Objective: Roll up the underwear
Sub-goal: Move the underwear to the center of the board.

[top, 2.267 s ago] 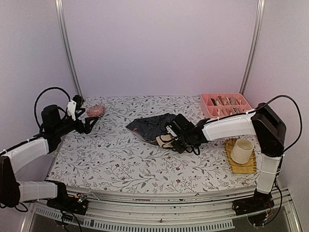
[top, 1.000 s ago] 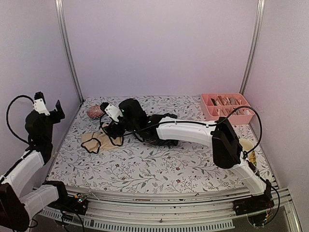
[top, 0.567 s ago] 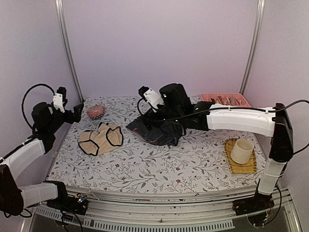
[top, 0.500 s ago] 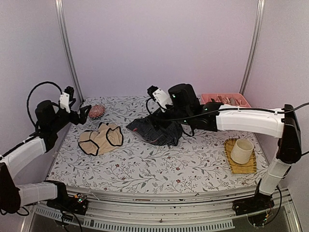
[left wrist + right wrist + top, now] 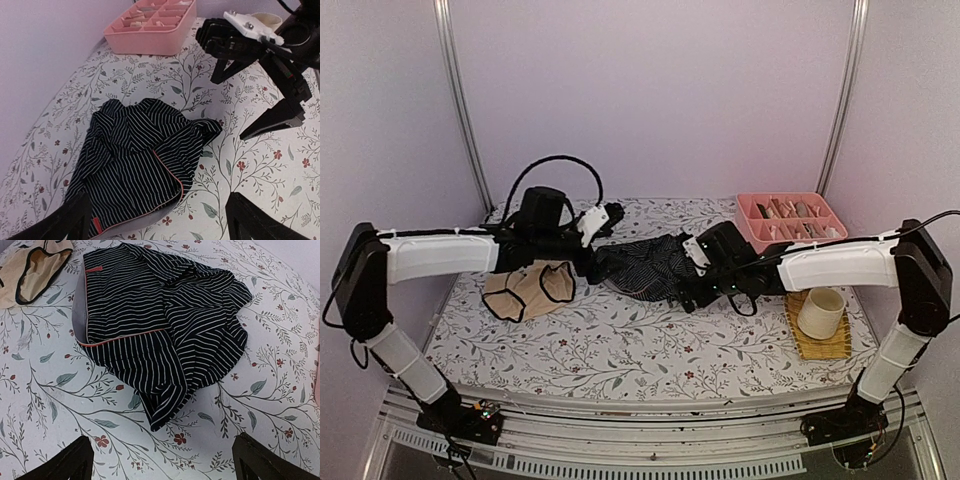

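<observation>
Next, I close my left gripper on the far waistband corner (image 5: 601, 250) of the navy striped underwear, beside its red label.
The navy striped underwear (image 5: 645, 265) lies crumpled at the table's middle, with a red-piped edge (image 5: 140, 160) (image 5: 160, 325). The beige underwear (image 5: 525, 290) with black edging lies flat to its left (image 5: 30, 270). My left gripper (image 5: 605, 255) hovers open at the navy pair's left edge, fingers spread wide with nothing between them (image 5: 160, 225). My right gripper (image 5: 688, 292) is open at the pair's near right corner, just above the table (image 5: 167, 462). Its black fingers (image 5: 270, 115) show in the left wrist view beyond the cloth.
A pink divided tray (image 5: 788, 215) with rolled items stands at the back right (image 5: 150, 25). A cream cup (image 5: 820, 312) sits on a yellow mat (image 5: 817, 345) at the right. Metal posts rise at both back corners.
The left arm has swung from the left wall to the navy underwear. The right arm has come down from above the cloth to its near right side. Neither pair has moved in the last half second.
</observation>
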### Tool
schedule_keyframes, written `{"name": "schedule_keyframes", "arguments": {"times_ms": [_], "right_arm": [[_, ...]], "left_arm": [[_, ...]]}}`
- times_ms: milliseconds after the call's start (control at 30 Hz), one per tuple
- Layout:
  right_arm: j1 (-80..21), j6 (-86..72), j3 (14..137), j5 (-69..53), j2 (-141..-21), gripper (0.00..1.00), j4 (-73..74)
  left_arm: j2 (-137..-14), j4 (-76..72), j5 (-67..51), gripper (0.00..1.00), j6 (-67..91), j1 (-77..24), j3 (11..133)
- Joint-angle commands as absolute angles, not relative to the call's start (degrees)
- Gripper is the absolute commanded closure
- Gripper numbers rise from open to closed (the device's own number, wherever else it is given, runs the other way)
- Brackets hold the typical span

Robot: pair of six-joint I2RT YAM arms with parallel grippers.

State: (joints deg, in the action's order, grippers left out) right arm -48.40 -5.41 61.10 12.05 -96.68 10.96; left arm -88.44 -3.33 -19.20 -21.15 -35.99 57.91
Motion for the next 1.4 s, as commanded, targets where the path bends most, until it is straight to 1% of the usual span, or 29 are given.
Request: {"name": "schedule_keyframes", "arguments": {"times_ms": [0, 100, 167, 233, 433, 467, 500, 533, 567, 700, 767, 900, 1067, 1233, 1267, 1333, 1367], "right_arm": [[-46.22, -7.59, 62.45, 6.95, -101.14, 0.02, 7.68], [-44.75, -8.05, 64.77, 4.66, -104.47, 0.09, 8.30], [-44.46, -7.70, 65.57, 4.42, -105.98, 0.16, 8.50], [-44.11, -7.48, 66.31, 3.81, -107.22, 0.25, 8.57], [-43.95, -6.04, 68.60, 0.73, -109.04, 0.66, 8.28], [-43.99, -5.14, 68.78, -0.06, -109.07, 0.75, 8.32], [-43.99, -4.54, 68.89, -0.99, -108.93, 0.86, 8.48], [-43.95, -3.65, 68.91, -1.94, -108.57, 0.95, 8.73], [-43.99, -2.45, 68.80, -3.43, -107.89, 0.97, 9.09], [-45.89, 2.42, 64.89, -5.53, -102.39, 0.98, 8.75], [-47.92, 4.92, 62.88, -5.77, -99.06, 0.98, 8.73], [-53.81, 9.05, 61.28, -7.18, -95.04, 0.98, 13.15], [-60.30, 11.03, 60.03, -7.49, -97.06, 0.98, 19.15], [-64.39, 12.10, 59.34, -13.23, -102.30, 0.97, 22.23], [-64.94, 12.32, 59.37, -13.98, -102.58, 0.92, 22.39], [-65.36, 12.11, 59.62, -14.21, -101.93, 0.72, 22.05], [-65.38, 11.73, 59.71, -13.95, -101.15, 0.60, 21.79]], "left_arm": [[-99.62, 5.44, -17.78, 0.06, -18.05, -38.73, 65.93], [-102.72, 5.56, -16.40, 0.07, -16.73, -38.54, 67.97], [-102.42, 3.87, -15.51, 0.07, -17.05, -38.40, 66.88], [-101.27, 1.85, -14.71, 0.06, -17.37, -38.19, 64.63], [-99.42, -0.77, -12.41, 0.05, -16.64, -36.66, 61.67], [-99.38, -0.85, -12.10, 0.05, -16.29, -36.23, 61.43], [-99.32, -0.95, -11.70, 0.05, -15.93, -35.51, 61.24], [-99.34, -0.97, -11.36, 0.05, -15.48, -34.94, 61.07], [-99.18, -0.89, -11.00, 0.05, -15.33, -34.39, 60.84], [-97.38, -1.07, -10.88, 0.05, -15.32, -31.79, 59.30], [-96.15, -1.38, -11.44, 0.05, -15.52, -30.65, 58.31], [-94.40, -0.78, -12.42, 0.05, -16.77, -29.40, 56.95], [-94.53, 0.90, -11.96, 0.04, -17.81, -28.94, 56.73], [-96.60, 3.15, -12.30, 0.04, -17.63, -28.94, 58.21], [-97.25, 3.71, -12.26, 0.04, -17.41, -28.92, 58.79], [-98.73, 4.71, -11.89, 0.04, -16.89, -28.94, 60.26], [-99.42, 5.09, -11.64, 0.04, -16.58, -29.00, 61.32]]}}
